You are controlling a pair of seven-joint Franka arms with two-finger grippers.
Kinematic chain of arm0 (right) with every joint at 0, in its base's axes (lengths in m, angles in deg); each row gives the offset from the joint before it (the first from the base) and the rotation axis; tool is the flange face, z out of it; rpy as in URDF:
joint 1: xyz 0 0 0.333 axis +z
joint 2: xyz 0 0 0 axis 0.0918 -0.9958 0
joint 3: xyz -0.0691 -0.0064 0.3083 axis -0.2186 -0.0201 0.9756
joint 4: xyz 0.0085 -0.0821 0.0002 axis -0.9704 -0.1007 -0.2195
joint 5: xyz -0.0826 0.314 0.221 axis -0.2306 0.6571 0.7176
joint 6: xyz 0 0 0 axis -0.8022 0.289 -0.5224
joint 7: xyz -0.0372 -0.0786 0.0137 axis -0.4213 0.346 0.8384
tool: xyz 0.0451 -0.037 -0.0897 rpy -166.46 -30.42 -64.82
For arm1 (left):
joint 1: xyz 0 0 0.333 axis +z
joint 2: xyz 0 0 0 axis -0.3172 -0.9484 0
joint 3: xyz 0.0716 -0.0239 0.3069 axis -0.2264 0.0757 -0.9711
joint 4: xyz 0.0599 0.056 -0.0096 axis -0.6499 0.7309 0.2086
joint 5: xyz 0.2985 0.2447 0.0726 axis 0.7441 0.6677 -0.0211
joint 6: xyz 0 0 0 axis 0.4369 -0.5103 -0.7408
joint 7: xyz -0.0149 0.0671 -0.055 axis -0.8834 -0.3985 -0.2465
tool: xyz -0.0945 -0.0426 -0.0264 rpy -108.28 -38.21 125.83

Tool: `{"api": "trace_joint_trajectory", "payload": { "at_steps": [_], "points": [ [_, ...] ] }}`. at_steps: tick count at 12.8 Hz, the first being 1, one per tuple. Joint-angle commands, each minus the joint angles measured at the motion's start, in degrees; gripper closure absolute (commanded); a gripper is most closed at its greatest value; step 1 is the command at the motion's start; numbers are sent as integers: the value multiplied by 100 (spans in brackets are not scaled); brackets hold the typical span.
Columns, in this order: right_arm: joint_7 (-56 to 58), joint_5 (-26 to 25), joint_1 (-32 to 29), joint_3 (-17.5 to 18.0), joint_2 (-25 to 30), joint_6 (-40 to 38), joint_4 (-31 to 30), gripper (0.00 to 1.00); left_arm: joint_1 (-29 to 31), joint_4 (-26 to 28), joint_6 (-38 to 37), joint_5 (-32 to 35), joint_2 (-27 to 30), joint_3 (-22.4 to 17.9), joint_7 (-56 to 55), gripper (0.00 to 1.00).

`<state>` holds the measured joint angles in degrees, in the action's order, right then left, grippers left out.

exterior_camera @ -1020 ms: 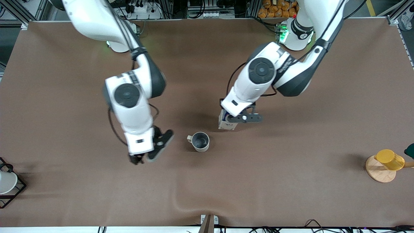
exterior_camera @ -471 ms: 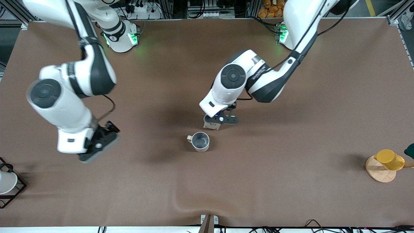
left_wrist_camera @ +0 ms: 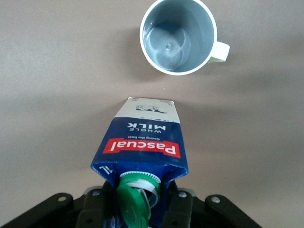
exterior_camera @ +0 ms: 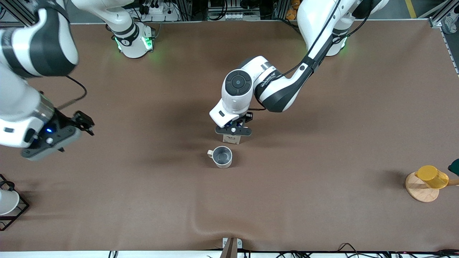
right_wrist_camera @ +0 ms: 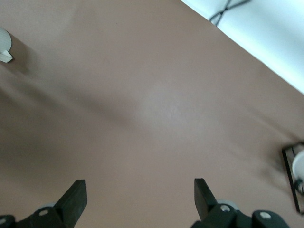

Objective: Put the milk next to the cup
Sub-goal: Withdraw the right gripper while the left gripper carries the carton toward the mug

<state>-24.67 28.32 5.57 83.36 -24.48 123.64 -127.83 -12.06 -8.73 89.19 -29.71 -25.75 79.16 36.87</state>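
The cup with the grey inside is on the table. Next, my left gripper sets the milk down on the table point(exterior_camera: 226, 142) point(left_wrist_camera: 164, 106) close behind that cup.
The milk point(exterior_camera: 231, 139) is a gable-top carton with a blue top, green cap, red band and white lower sides. My left gripper point(exterior_camera: 233, 130) is shut on its top and holds it upright. In the left wrist view the fingers point(left_wrist_camera: 183, 209) clamp both sides of the milk point(left_wrist_camera: 142, 142) by the cap. The cup point(exterior_camera: 222, 157), a white mug with a grey inside, stands just nearer the front camera than the carton, a small gap apart, and shows in the left wrist view point(left_wrist_camera: 178, 38). My right gripper point(exterior_camera: 46, 143) is open, empty and raised over the right arm's end of the table point(right_wrist_camera: 138, 197).
A yellow cup on a wooden base point(exterior_camera: 428, 179) stands at the left arm's end, with a dark green object point(exterior_camera: 454, 166) at the view's edge beside it. A white cup in a black wire rack point(exterior_camera: 7, 202) stands at the right arm's end, also in the right wrist view point(right_wrist_camera: 297, 175).
My left gripper has carried the milk toward the right arm's end, to just beside the cup. My right arm has swung away from the cup toward its own end and risen.
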Motion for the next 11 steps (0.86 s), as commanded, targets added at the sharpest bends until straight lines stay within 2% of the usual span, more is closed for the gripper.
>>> {"api": "trace_joint_trajectory", "payload": {
  "at_steps": [1,3,6,11],
  "points": [
    [-535,111,-257,81,599,-372,-378,0,-126,-203,113,88,-200,-37,-284,71],
    [-869,111,-450,81,836,-697,-387,0,-144,-203,210,88,-253,-37,-443,70],
    [-897,471,-1100,230,1021,-962,-379,0,-179,-203,315,79,-262,-37,-513,70],
    [-1440,472,-1225,257,1224,-1243,-370,0,-223,-203,544,79,-315,-46,-786,70]
  ]
}}
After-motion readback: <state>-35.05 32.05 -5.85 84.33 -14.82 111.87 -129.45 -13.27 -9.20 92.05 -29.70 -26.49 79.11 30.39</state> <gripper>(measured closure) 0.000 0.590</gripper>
